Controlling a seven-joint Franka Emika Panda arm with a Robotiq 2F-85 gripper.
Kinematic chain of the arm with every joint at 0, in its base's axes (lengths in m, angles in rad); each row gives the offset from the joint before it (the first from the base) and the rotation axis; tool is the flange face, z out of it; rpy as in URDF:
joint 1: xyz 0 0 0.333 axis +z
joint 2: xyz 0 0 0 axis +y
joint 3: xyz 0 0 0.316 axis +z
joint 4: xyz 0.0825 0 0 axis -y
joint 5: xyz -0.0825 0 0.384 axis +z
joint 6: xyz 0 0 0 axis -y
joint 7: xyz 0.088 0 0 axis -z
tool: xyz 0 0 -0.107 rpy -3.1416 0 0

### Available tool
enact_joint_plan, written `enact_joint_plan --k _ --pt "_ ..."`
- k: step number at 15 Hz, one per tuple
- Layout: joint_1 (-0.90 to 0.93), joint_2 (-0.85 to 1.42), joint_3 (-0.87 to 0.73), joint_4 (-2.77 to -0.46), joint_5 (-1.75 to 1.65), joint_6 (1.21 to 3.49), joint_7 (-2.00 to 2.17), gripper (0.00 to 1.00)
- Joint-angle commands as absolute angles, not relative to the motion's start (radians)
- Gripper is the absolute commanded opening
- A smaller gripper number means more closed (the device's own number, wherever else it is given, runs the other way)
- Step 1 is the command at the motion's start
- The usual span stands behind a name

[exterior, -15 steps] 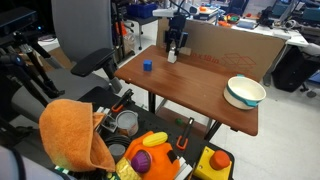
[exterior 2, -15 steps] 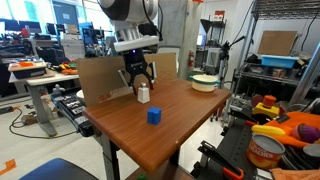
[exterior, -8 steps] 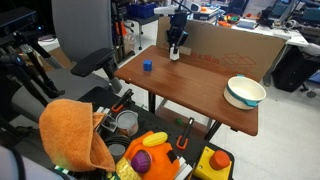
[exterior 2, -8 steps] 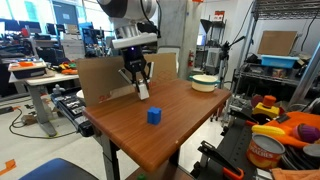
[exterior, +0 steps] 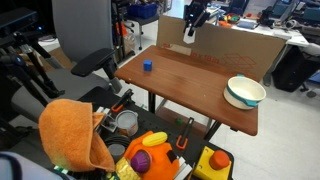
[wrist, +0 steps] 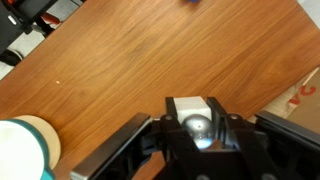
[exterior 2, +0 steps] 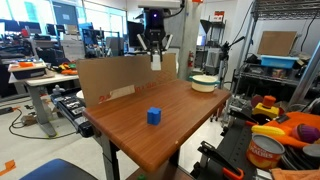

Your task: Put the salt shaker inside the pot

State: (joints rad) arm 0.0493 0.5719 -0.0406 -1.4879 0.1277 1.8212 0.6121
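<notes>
Next, I put the salt shaker down near the middle of the pot's cream bottom (exterior: 244,93) (wrist: 10,155) with my gripper.
My gripper (wrist: 192,104) is shut on the salt shaker (wrist: 193,122), a small white cylinder whose metal cap shows between the fingers. In both exterior views the gripper (exterior: 189,30) (exterior 2: 156,58) holds the shaker (exterior: 188,34) (exterior 2: 156,63) high in the air, above the table's back part near the cardboard wall. The pot (exterior: 245,92) (exterior 2: 204,83), cream inside with a teal rim, stands at the far end of the table, well apart from the gripper. In the wrist view the pot (wrist: 20,150) shows at the lower left corner.
A small blue cube (exterior: 147,66) (exterior 2: 153,116) sits on the wooden table (exterior: 190,85). A cardboard wall (exterior: 235,48) (exterior 2: 105,80) lines the table's back edge. Carts with clutter, an orange cloth (exterior: 75,135) and a tin stand beside the table.
The gripper shut on the salt shaker where it stood on the table, then lifted it high and carried it along the cardboard wall toward the pot's end.
</notes>
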Motion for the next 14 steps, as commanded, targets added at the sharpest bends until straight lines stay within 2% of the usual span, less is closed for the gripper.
enact_joint_plan --k 1,14 --pt "-0.048 0.444 -0.073 -1.632 0.237 1.838 0.58 0.1" --pt "-0.256 0.491 -0.216 -1.657 0.43 1.788 0.689 0.1"
